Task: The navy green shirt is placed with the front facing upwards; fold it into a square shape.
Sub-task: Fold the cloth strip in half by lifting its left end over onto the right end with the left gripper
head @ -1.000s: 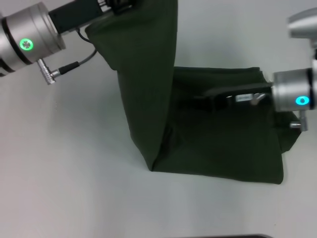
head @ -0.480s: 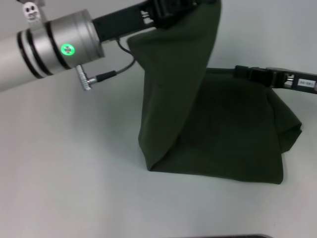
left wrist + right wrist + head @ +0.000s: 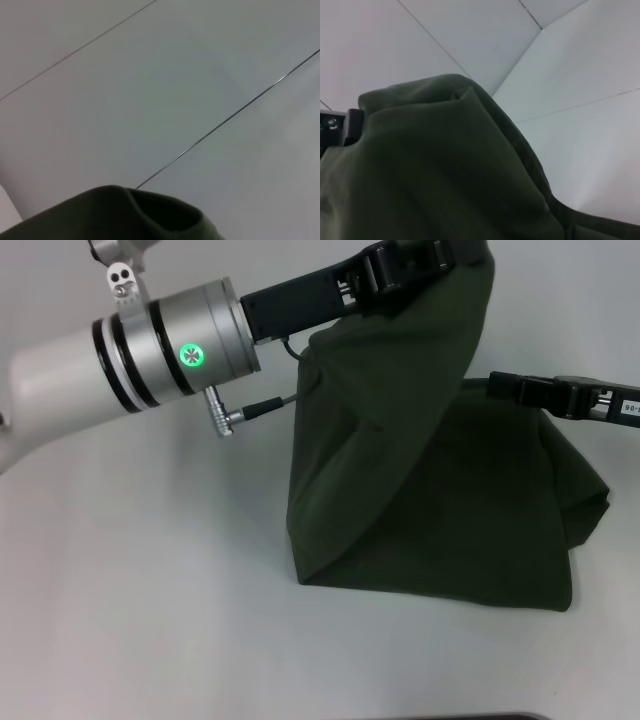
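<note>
Next, my left gripper lets go of the flap's edge in the air, so that it will drop onto the shirt's right end [image 3: 572, 410].
The navy green shirt [image 3: 450, 510] lies partly folded on the grey table, plain dark olive side out, with no lettering in sight. My left gripper [image 3: 435, 255] is at the top of the head view, shut on one edge of the shirt. It holds that edge up high, so a wide flap hangs down to the fold at the front left. My right gripper [image 3: 515, 390] reaches in from the right at the flap's far right side, level with the shirt's back edge. The shirt also shows in the left wrist view [image 3: 125, 215] and covers much of the lower left of the right wrist view [image 3: 435, 175].
The bare grey table [image 3: 140, 600] spreads left of and in front of the shirt. My left arm's silver forearm [image 3: 150, 350] crosses the upper left above it. A dark edge [image 3: 470, 717] shows at the bottom of the head view.
My left gripper has carried the raised flap to the right over the shirt. My right gripper has left the middle of the shirt and pulled back to the right.
</note>
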Controlling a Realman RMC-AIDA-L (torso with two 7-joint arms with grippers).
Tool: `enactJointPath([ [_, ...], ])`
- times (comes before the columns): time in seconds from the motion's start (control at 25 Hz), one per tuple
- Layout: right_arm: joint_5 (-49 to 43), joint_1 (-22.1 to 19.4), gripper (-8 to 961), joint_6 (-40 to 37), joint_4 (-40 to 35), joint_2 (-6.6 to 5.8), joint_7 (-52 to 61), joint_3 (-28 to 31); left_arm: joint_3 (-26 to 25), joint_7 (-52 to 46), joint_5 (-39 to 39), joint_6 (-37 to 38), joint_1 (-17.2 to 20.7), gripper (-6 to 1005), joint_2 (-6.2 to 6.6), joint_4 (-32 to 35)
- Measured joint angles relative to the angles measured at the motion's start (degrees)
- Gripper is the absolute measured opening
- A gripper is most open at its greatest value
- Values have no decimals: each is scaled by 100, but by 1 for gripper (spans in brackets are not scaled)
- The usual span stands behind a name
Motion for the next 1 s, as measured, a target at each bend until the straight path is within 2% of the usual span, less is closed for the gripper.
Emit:
enactJointPath([
  [0.48,-4,-16,40,-46,-1,-55,-20,0,-22,410,-69,-107,-329,18,0,-776],
  [1.0,-3,-106,40,-98,-2,-70,-60,29,-64,689,-67,-185,-511,17,0,-1253],
])
